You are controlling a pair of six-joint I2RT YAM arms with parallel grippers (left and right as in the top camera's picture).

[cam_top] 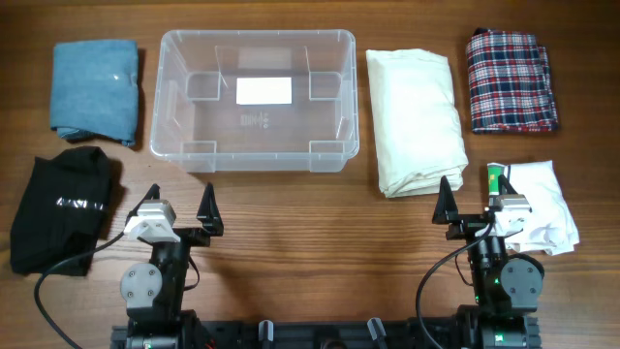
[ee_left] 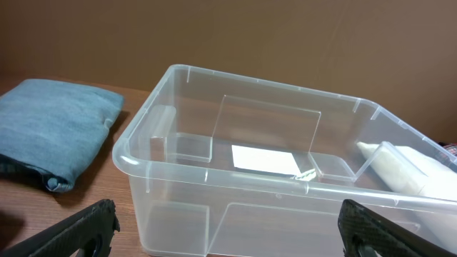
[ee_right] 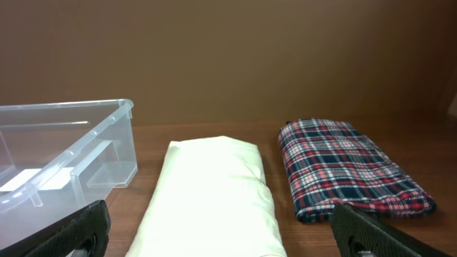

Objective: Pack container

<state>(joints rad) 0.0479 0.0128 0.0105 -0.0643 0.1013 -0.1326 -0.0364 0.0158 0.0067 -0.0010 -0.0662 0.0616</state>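
My right gripper needs to go to the folded cream cloth next and grab the middle of its long edge (cam_top: 453, 116) (ee_right: 265, 185) that faces the plaid cloth.
The clear plastic container (cam_top: 256, 145) stands empty at the back middle of the table, a white label (cam_top: 263, 90) on its base. It also shows in the left wrist view (ee_left: 178, 214) and at the left of the right wrist view (ee_right: 64, 153). My left gripper (cam_top: 180, 207) is open and empty, just in front of the container's near wall. My right gripper (cam_top: 475, 198) is open and empty, at the near end of a folded cream cloth (cam_top: 415, 116), which also shows in the right wrist view (ee_right: 214, 193).
A folded blue cloth (cam_top: 95, 89) lies at the back left, and a black garment (cam_top: 64, 206) at the front left. A plaid cloth (cam_top: 511, 79) lies at the back right, and a white garment (cam_top: 544, 202) at the front right beside my right gripper.
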